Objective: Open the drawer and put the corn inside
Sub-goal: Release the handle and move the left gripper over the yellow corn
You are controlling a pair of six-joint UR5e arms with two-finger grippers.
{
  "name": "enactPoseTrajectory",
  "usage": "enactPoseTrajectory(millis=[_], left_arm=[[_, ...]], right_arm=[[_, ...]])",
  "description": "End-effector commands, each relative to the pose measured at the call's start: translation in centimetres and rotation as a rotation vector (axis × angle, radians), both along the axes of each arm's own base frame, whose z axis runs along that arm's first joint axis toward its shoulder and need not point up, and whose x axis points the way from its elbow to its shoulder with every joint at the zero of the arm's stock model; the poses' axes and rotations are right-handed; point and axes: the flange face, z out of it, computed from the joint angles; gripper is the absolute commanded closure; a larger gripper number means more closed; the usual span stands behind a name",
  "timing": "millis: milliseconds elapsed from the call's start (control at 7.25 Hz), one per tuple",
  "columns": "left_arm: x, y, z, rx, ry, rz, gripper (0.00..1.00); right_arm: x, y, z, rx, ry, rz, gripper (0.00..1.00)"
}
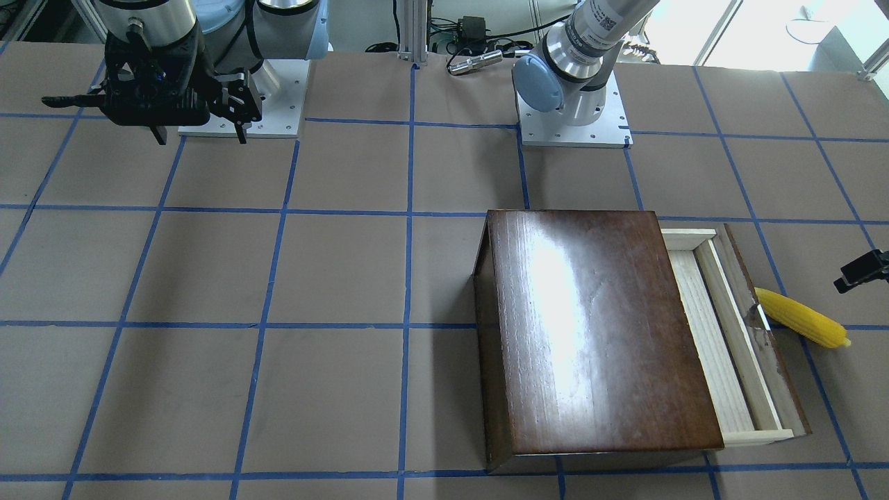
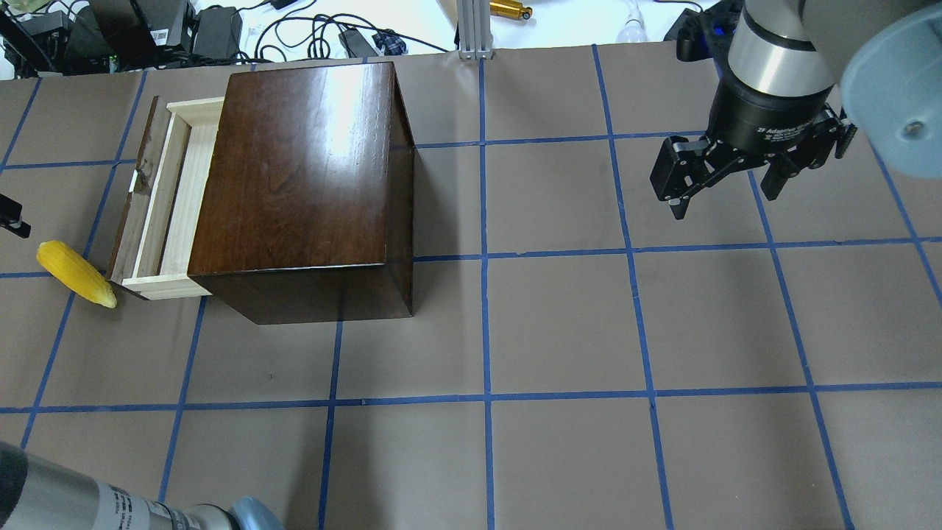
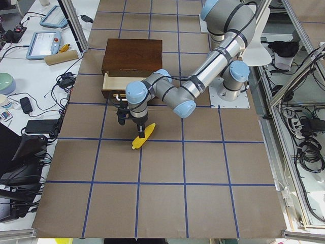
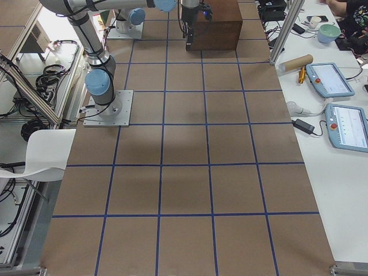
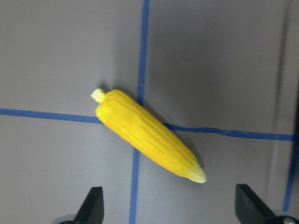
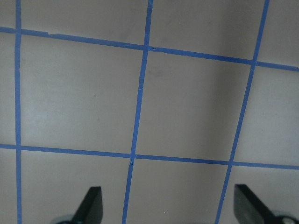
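Note:
Next, my left gripper grabs the middle of the yellow corn (image 1: 803,319) (image 5: 145,133), which is lying just outside the front panel of the drawer.
The yellow corn (image 1: 802,318) lies on the table just outside the drawer's front panel, and also shows in the overhead view (image 2: 76,274). The drawer (image 1: 722,333) is pulled partly out of the dark wooden box (image 1: 597,326), and its pale tray is empty. My left gripper (image 5: 170,205) is open and hovers above the corn (image 5: 149,135), not touching it. Only its edge shows in the front view (image 1: 861,269). My right gripper (image 2: 725,188) is open and empty, held above the table far from the box.
The box (image 2: 302,184) stands on brown paper with a blue tape grid. Cables and small gear (image 2: 221,33) lie beyond the far table edge. The arm bases (image 1: 573,132) are on the robot's side.

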Motion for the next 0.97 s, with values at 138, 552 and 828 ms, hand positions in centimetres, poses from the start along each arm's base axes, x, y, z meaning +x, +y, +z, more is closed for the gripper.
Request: enactPoseTrajectory(millis=[138,552,828], left_arm=[[1.3,-1.6,-5.9,-0.001,0.046,-0.048,0.00],[0.8,-1.1,-9.1,0.022,0.055,-0.049,0.00],[1.2,-1.4,-10.5,0.024,0.055,-0.051,0.00]], right_arm=[[0.0,0.0,0.0,-0.001,0.001,0.000,0.00],[0.0,0.0,0.0,-0.001,0.001,0.000,0.00],[0.0,0.0,0.0,0.001,-0.001,0.000,0.00]])
